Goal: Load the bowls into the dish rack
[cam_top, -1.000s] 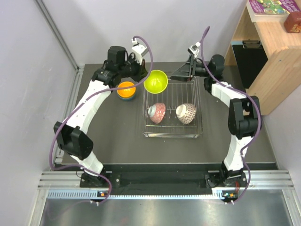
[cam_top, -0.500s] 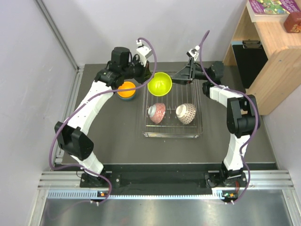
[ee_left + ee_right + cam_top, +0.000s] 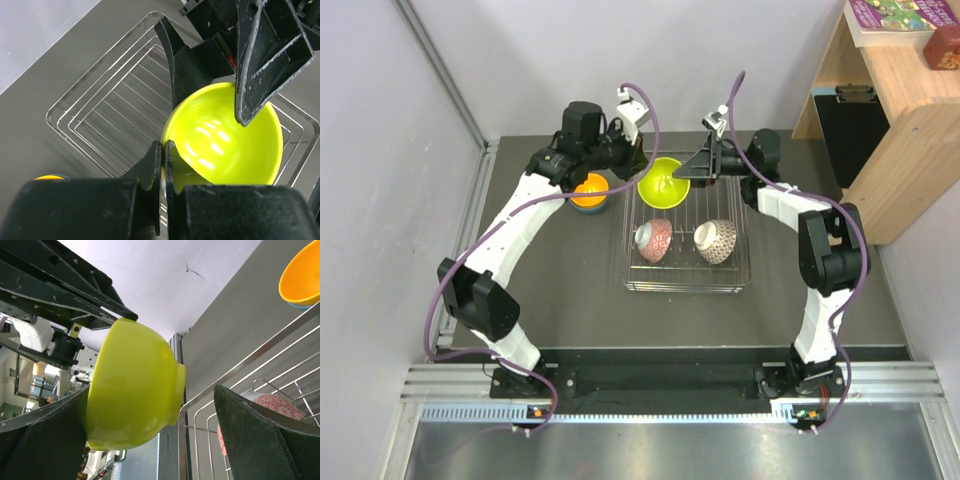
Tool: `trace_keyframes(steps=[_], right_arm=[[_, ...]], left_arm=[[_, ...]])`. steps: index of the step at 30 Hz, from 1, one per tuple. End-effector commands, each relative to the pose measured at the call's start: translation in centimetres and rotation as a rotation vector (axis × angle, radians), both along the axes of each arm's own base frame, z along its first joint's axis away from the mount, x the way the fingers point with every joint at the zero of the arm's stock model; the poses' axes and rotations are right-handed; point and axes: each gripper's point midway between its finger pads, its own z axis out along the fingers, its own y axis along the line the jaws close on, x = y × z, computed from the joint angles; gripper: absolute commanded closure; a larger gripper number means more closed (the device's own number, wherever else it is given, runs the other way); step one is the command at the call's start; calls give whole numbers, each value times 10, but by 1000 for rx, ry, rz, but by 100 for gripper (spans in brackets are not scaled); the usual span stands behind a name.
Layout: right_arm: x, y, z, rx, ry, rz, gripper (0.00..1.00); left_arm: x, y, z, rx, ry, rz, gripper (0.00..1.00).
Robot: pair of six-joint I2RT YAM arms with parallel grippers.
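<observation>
The base of the lime-yellow bowl is clear of my right gripper's finger, so that gripper should close on the bowl's base (image 3: 179, 394) before my left gripper lets go of the bowl's rim.
My left gripper (image 3: 162, 146) is shut on the rim of the lime-yellow bowl (image 3: 225, 135) and holds it tilted above the back left corner of the dish rack (image 3: 100, 102). My right gripper (image 3: 152, 390) is open, one finger on each side of that bowl (image 3: 135, 385), and does not clamp it. In the top view the lime-yellow bowl (image 3: 662, 183) hangs between the left gripper (image 3: 639, 166) and the right gripper (image 3: 686, 171). Two patterned bowls lie in the dish rack (image 3: 685, 288): a pinkish-red one (image 3: 653, 240) and a brownish-grey one (image 3: 716, 241). An orange bowl (image 3: 588, 189) is nested in a blue bowl (image 3: 592, 208) left of the rack.
A wooden shelf unit (image 3: 900, 120) stands beyond the table's right edge. A wall runs close behind the table. The orange bowl (image 3: 300, 270) shows at the top right of the right wrist view, beyond the rack's rim (image 3: 250, 360).
The left gripper has carried the lime-yellow bowl right and nearer, over the rack's back left corner. The right gripper has swung left until its open fingers straddle the bowl.
</observation>
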Motion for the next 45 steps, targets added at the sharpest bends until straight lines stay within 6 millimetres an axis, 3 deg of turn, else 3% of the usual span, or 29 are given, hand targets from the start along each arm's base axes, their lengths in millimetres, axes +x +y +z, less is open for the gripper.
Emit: trace_keyframes(steps=[1,6,19,26,28,31,35,38,43,45], right_arm=[[-13,3,12,-14,-79,14,1],[-18,3,16,-33,-90,9,1],[-27,-1,26,-24,-93,37,18],[-31,-1,25,-27,-76,46,40],[-31,-1,22,-29,-67,48,41],[-34,1,21,-31,-63,60,41],[-37,5,21,-32,-66,77,22],[-37,7,20,-34,-65,81,13],[-38,9,18,-37,-60,89,18],[-38,9,18,-38,-57,92,29]], left_arm=[[-2,-4,34,-41,-96,-15,100],[-2,-3,34,-34,-107,-11,100],[-2,-3,24,-20,-99,-10,100],[1,-3,24,-14,-109,-5,100],[0,-3,25,-15,-111,-6,100],[0,-4,24,-13,-111,-8,100],[-1,-5,24,-13,-112,-11,100],[-1,-6,24,-14,-112,-11,100],[-2,-8,25,-15,-112,-20,100],[-2,-9,24,-12,-116,-20,100]])
